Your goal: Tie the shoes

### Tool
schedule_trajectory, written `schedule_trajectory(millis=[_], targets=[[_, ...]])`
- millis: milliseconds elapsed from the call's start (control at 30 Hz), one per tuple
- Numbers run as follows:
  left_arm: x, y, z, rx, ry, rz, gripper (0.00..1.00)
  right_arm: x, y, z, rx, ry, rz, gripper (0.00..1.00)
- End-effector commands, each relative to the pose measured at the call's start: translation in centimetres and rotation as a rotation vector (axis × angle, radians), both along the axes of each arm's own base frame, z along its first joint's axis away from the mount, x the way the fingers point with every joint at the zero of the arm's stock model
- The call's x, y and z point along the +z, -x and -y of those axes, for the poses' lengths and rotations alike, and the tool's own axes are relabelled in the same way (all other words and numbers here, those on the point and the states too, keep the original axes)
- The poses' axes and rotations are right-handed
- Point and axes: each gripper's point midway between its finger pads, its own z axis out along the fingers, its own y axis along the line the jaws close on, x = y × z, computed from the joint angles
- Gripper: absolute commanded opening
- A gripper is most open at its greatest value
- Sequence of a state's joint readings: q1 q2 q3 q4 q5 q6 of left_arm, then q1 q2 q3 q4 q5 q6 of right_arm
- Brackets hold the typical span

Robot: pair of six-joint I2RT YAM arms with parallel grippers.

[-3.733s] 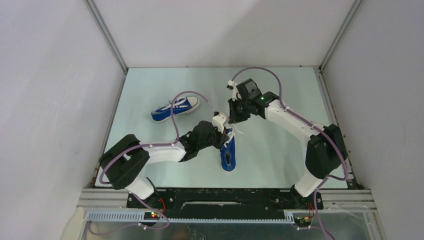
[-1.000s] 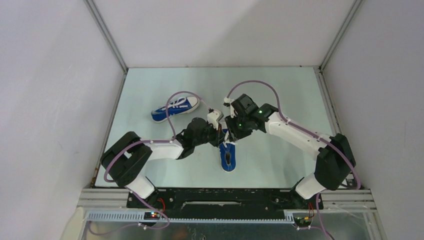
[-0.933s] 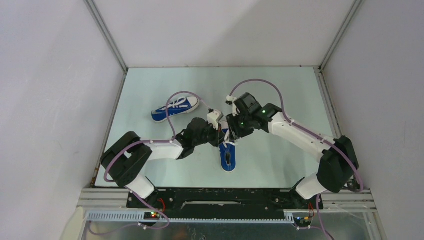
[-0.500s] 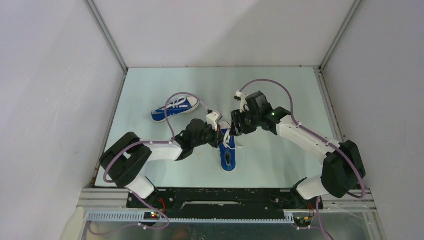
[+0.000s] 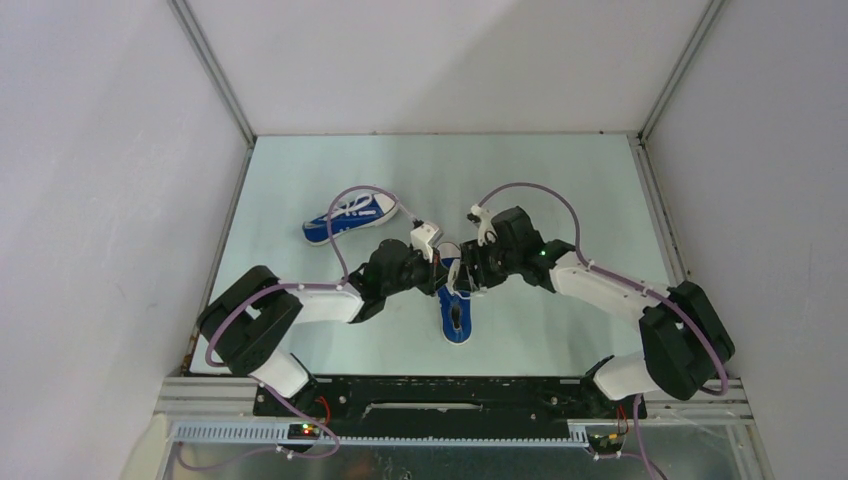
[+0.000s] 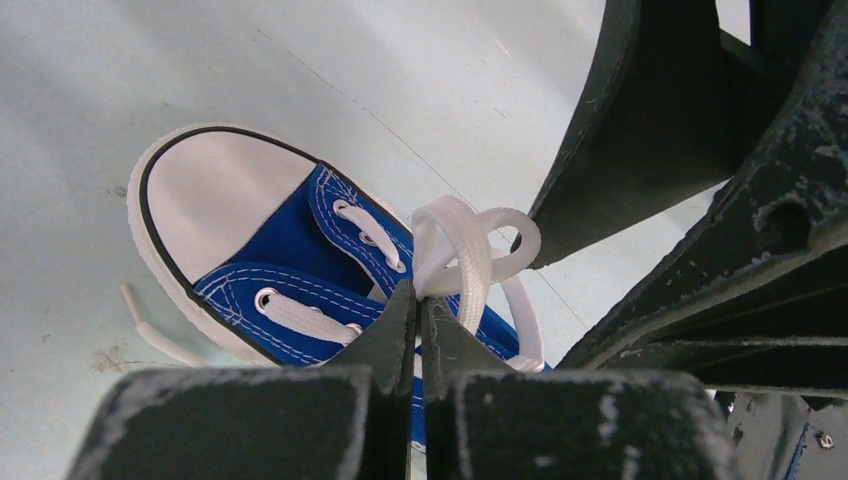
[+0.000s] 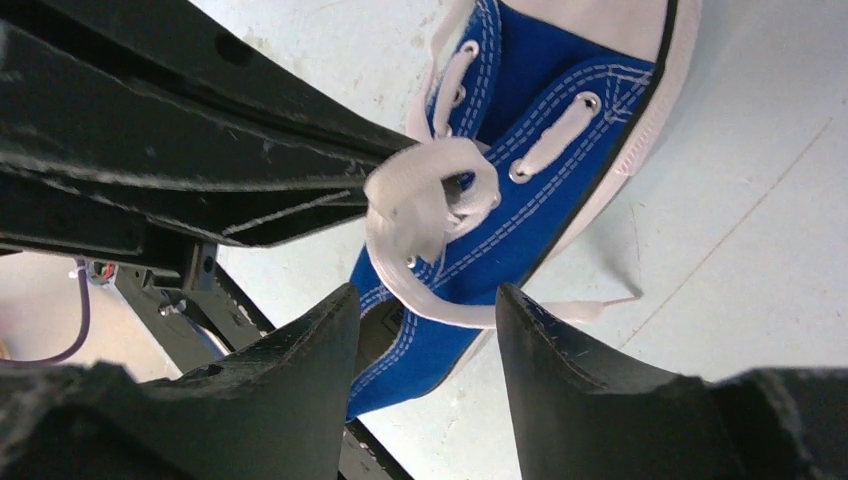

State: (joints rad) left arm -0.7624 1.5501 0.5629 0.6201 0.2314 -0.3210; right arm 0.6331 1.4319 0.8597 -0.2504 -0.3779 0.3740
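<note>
The lace's trailing part below the loop round my left gripper's fingers is between my right gripper's fingers, so my right gripper will pinch that loop (image 7: pixel 428 182) before my left gripper opens.
Two blue shoes lie on the table. The far shoe (image 5: pixel 350 218) rests at the back left, its laces crossed over. The near shoe (image 5: pixel 456 312) lies in the middle, toe pointing away from the bases. My left gripper (image 6: pixel 418 296) is shut on a white lace loop (image 6: pixel 470 245) above the near shoe (image 6: pixel 250 235). My right gripper (image 7: pixel 425 295) stands open, its fingers either side of the lace (image 7: pixel 430 190) hanging over the near shoe (image 7: pixel 530 130), touching nothing. From above, the left gripper (image 5: pixel 444 274) and right gripper (image 5: pixel 466 277) meet over the shoe's laces.
A loose lace end (image 7: pixel 600 300) trails on the table beside the near shoe. The left gripper's black fingers (image 7: pixel 200 160) fill the upper left of the right wrist view. Grey walls enclose the table on three sides, and purple cables arc over both arms.
My right gripper has opened wider, and its wrist has moved right and then down toward the near shoe. My left gripper has stayed shut on the lace, almost in place.
</note>
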Motion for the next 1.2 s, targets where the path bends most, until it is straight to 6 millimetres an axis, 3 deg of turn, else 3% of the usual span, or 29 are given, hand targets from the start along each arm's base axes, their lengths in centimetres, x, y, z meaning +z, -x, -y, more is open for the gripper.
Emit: schedule_trajectory(millis=[0, 167, 467, 800, 1167], targets=[[1.5, -0.5, 0.2, 0.007, 0.047, 0.034, 0.0, 2.5, -1.5, 0.0, -0.046, -0.106, 0.103, 0.56], [1.7, -0.4, 0.2, 0.005, 0.048, 0.039, 0.0, 4.4, -2.8, 0.2, -0.074, -0.178, 0.146, 0.66], [1.7, -0.4, 0.1, 0.007, 0.053, 0.044, 0.0, 5.4, -4.7, -0.8, -0.046, -0.287, 0.173, 0.63], [1.8, -0.3, 0.1, 0.003, 0.059, 0.05, 0.0, 4.2, -5.1, -1.7, 0.001, -0.315, 0.141, 0.59], [2.0, -0.2, 0.1, 0.002, 0.064, 0.057, 0.0, 3.6, -4.1, -2.0, 0.073, -0.319, 0.126, 0.49]])
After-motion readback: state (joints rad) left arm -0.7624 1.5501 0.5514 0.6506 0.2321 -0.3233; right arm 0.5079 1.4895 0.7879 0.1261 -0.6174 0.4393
